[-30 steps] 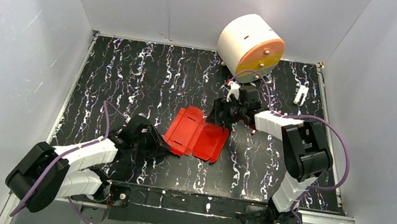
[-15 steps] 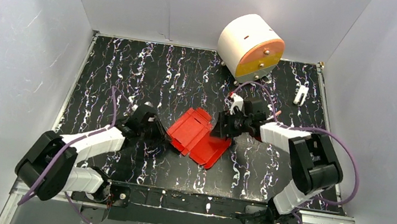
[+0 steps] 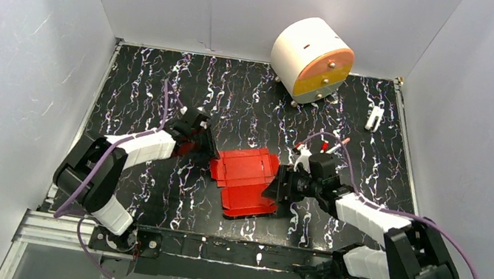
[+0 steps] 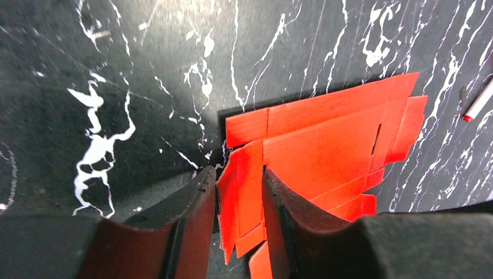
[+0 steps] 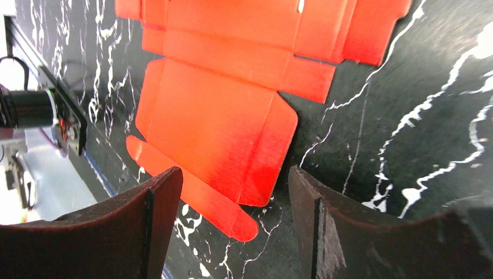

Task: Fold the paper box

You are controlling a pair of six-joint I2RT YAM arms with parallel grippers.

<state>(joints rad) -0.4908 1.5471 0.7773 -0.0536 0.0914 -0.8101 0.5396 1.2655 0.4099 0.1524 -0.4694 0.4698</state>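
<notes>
My left gripper will take the back flap's end tab [image 4: 247, 127], but as the paper box lies crooked to both grippers, I will first turn it square.
The paper box [image 3: 245, 178] is a flat creased red card sheet with flaps, lying mid-table between both arms. My left gripper [image 3: 208, 150] is at its left edge. In the left wrist view a raised end flap [image 4: 247, 186] stands tilted between the narrow jaws of the left gripper [image 4: 238, 224], against the right finger [image 4: 285, 226], with a thin dark gap to the left one. My right gripper [image 3: 281, 187] sits at the sheet's right side, open wide. In the right wrist view the rounded corner of the paper box [image 5: 221, 133] lies between the fingers of the right gripper [image 5: 235, 224], touching neither.
A white-and-orange drum [image 3: 311, 60] stands at the back. A small white clip [image 3: 375, 117] lies at the back right. Red-capped white pens [image 3: 334, 144] lie just behind the right wrist, and one pen [image 4: 478, 103] shows beyond the sheet. The metal rail [image 3: 233, 253] runs along the near edge.
The left gripper has swung away from the near edge to the sheet's left end. The right gripper has come nearer along the right side. The sheet has turned and now lies flatter.
</notes>
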